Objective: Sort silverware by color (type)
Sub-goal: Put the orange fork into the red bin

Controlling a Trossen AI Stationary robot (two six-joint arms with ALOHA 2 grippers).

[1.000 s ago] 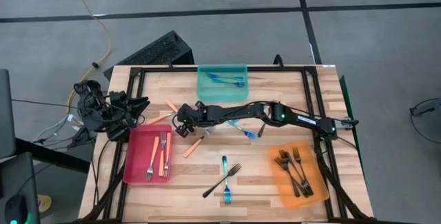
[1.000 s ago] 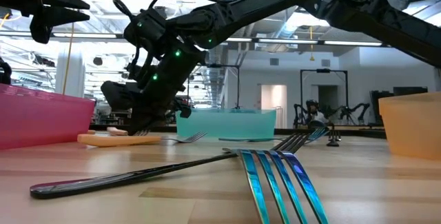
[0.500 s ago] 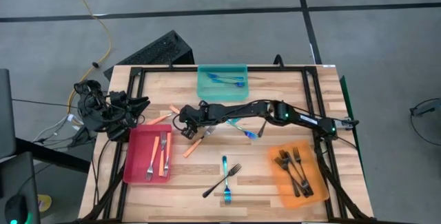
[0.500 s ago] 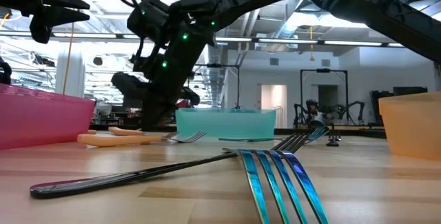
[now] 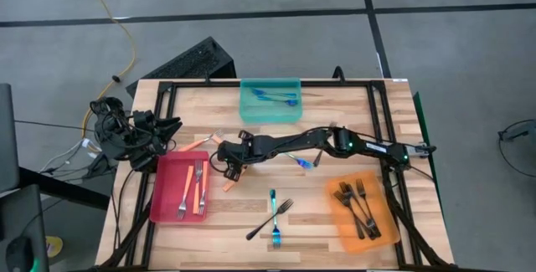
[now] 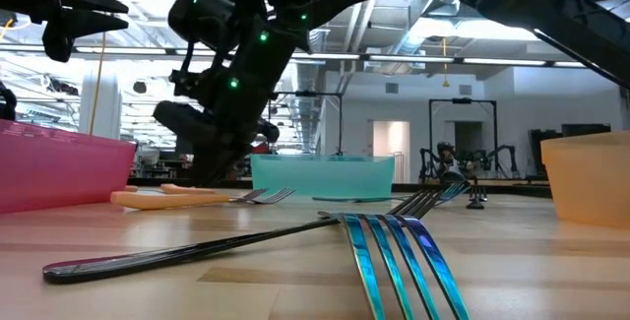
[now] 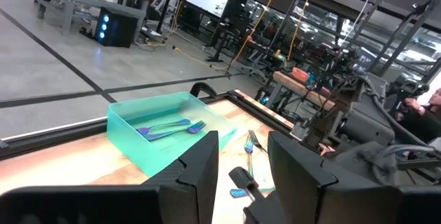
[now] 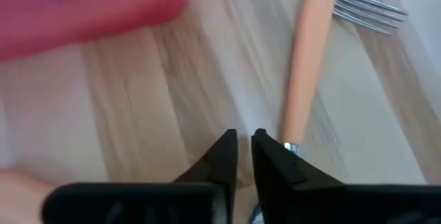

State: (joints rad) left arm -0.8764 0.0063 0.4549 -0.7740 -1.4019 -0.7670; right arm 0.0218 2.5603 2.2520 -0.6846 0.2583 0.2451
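Note:
The handle of the orange fork is beside the nearly closed fingers of my right gripper, so next I open them, move across and grip the fork's handle (image 8: 295,131) near the metal.
My right gripper (image 5: 228,161) reaches in from the right to just off the red tray's (image 5: 178,187) far right corner. It points down at a slant, and only a narrow gap of bare wood shows between its fingers (image 8: 244,151). An orange-handled fork (image 8: 306,65) lies flat on the wood beside the fingertips, its tines (image 8: 368,7) end toward them. Two orange forks (image 5: 230,180) (image 5: 197,142) lie near the gripper on the table. My left gripper (image 7: 241,176) is open and parked level at the table's left edge (image 5: 142,134).
Forks lie in the red tray, blue ones in the teal tray (image 5: 270,99) at the far edge, and dark ones in the orange tray (image 5: 362,209) at the near right. A blue fork (image 5: 274,222) and a dark fork (image 5: 270,218) cross near the front. Another blue fork (image 5: 301,161) lies under the right arm.
My right gripper has risen off the tabletop and drawn a little toward the near edge, rolling slightly as it went. The orange forks lie on the wood.

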